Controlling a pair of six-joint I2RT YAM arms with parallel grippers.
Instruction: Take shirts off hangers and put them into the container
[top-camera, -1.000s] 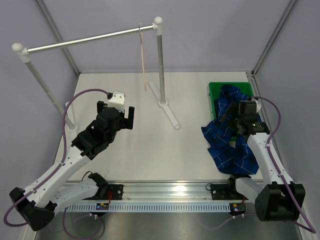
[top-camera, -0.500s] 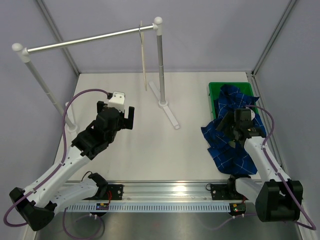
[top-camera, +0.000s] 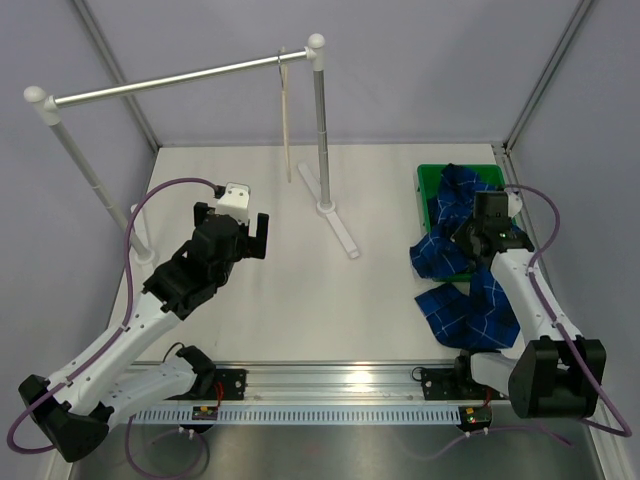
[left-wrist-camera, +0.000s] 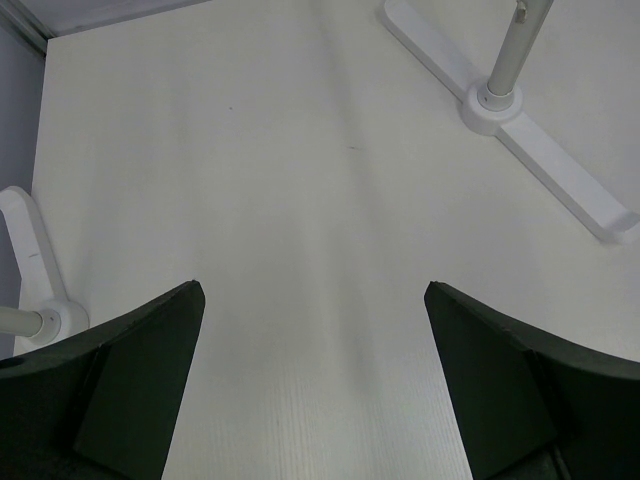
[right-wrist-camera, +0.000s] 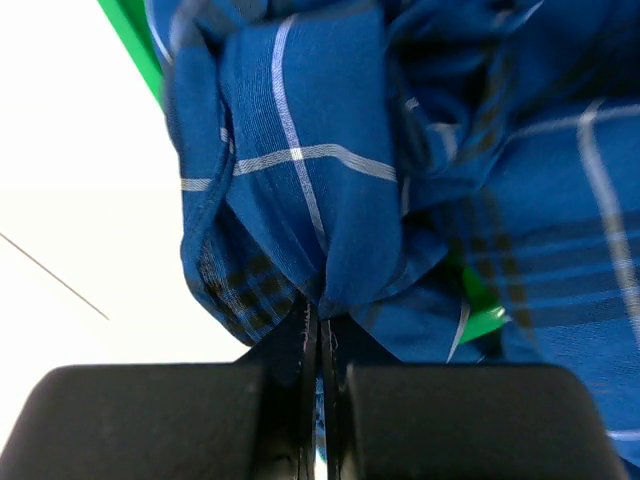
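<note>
My right gripper will let go of the shirt's fold inside the green container, then grab the spilling cloth (top-camera: 490, 298) and lift it in, because the shirt's end hangs over the container's near rim.
The dark blue checked shirt (top-camera: 462, 262) lies crumpled at the right, partly in the green container (top-camera: 428, 178) and partly spilling over its near rim onto the table. My right gripper (top-camera: 478, 238) is shut on a fold of the shirt (right-wrist-camera: 300, 170), the cloth bunched between the fingertips; a bit of green container (right-wrist-camera: 480, 315) shows through. The pale wooden hanger (top-camera: 286, 110) hangs bare from the rail. My left gripper (top-camera: 245, 232) hovers open over bare table at centre-left, its fingers (left-wrist-camera: 150, 370) wide apart with nothing between them.
A silver rail (top-camera: 170, 80) on two white-capped posts crosses the back; its right post foot (top-camera: 335, 222) stands mid-table, also seen as the foot (left-wrist-camera: 520, 110) in the left wrist view. The left post's foot (left-wrist-camera: 35, 270) is at the table's left edge.
My right gripper dipped onto the shirt, shut on a fold of it, and pulled that cloth back toward the container. The left arm has not moved.
</note>
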